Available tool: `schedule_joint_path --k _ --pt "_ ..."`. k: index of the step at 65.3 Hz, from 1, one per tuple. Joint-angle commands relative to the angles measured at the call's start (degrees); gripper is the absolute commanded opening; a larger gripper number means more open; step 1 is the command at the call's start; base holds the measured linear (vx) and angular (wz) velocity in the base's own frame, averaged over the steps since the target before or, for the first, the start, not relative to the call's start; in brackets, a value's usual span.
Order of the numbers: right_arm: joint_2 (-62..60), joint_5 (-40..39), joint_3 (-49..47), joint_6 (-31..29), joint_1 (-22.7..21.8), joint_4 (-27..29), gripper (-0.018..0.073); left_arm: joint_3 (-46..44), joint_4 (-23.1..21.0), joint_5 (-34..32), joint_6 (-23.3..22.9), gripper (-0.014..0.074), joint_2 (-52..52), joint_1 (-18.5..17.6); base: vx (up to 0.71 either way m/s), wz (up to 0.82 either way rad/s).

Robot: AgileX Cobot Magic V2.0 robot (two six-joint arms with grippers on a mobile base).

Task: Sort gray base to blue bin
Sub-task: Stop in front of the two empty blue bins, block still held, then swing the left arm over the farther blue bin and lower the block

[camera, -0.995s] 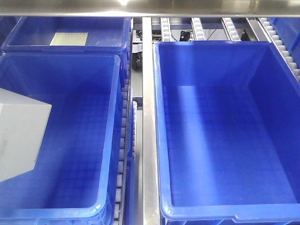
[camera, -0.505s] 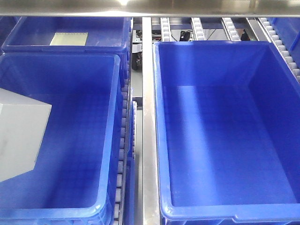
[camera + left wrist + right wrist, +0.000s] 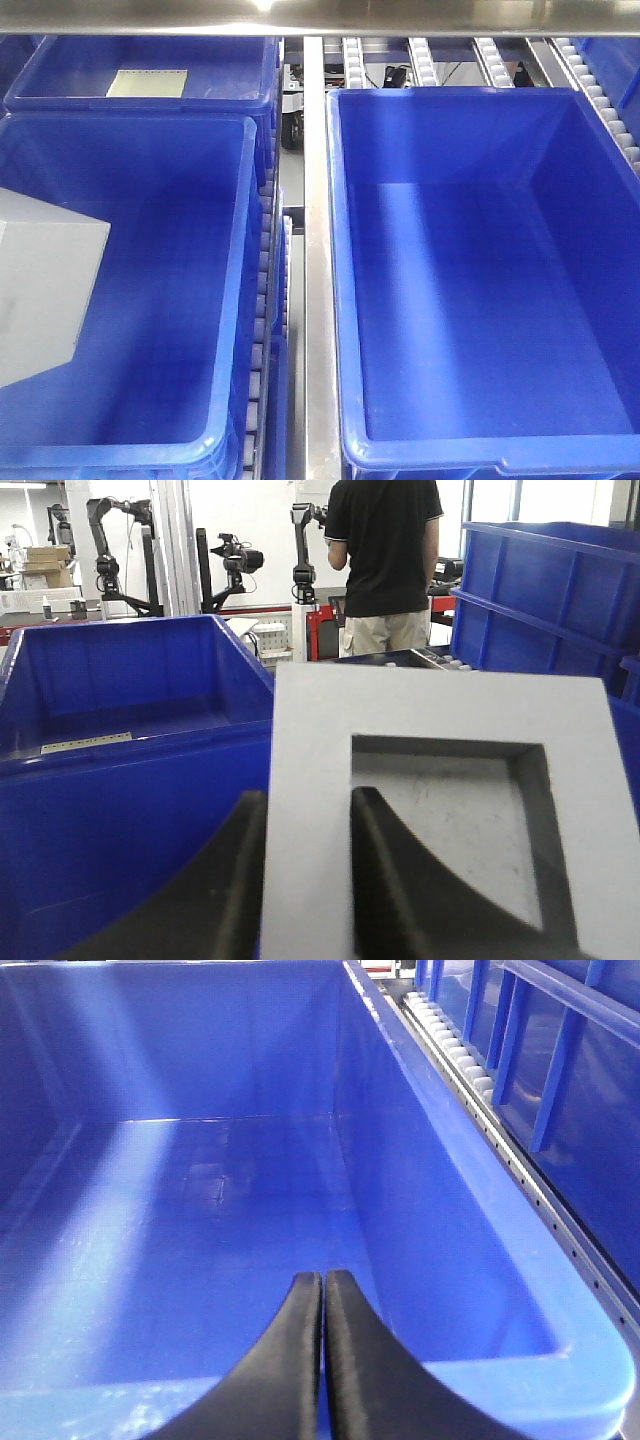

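The robot's left gripper should put the gray base down on the near bottom of the blue bin across the metal rail (image 3: 494, 372).
The gray base (image 3: 40, 290) juts in from the left edge of the front view, held above the floor of the left blue bin (image 3: 243, 260). In the left wrist view the gray base (image 3: 440, 705) fills the foreground, its square recess facing the camera. My left gripper (image 3: 308, 796) is shut on the base's wall, with one finger outside and one finger inside the recess. My right gripper (image 3: 322, 1276) is shut on nothing, its tips pressed together above the near rim of the right blue bin (image 3: 590, 1360), which is also in the front view (image 3: 336, 260).
A metal rail (image 3: 315, 250) runs between the two bins. A third blue bin (image 3: 262, 70) at the back left holds a pale card (image 3: 147, 83). Roller tracks (image 3: 430, 60) run behind. A person in black (image 3: 385, 550) stands beyond, and stacked blue bins (image 3: 540, 590) stand at the right.
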Motion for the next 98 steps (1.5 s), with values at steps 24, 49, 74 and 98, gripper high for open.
schedule_joint_path --k 24,49,74,98 --pt "-0.10 -4.28 0.12 -0.72 0.02 -0.42 -0.0005 -1.74 -21.29 -6.24 14.60 0.0038 10.59 -0.31 0.00 0.00" --pt "-0.10 -4.28 0.12 -0.72 0.02 -0.42 -0.0005 -7.18 -65.81 1.73 56.17 0.0038 27.69 -0.31 0.00 0.00" --pt "-0.10 -4.28 0.12 -0.72 0.02 -0.42 -0.0005 -12.67 -89.78 3.27 83.32 -0.0004 42.04 -11.05 0.00 0.00" --pt "-0.10 -4.28 0.12 -0.72 0.02 -0.42 -0.0005 -29.40 -89.75 -5.03 84.10 0.0001 59.77 -29.88 0.00 0.00"
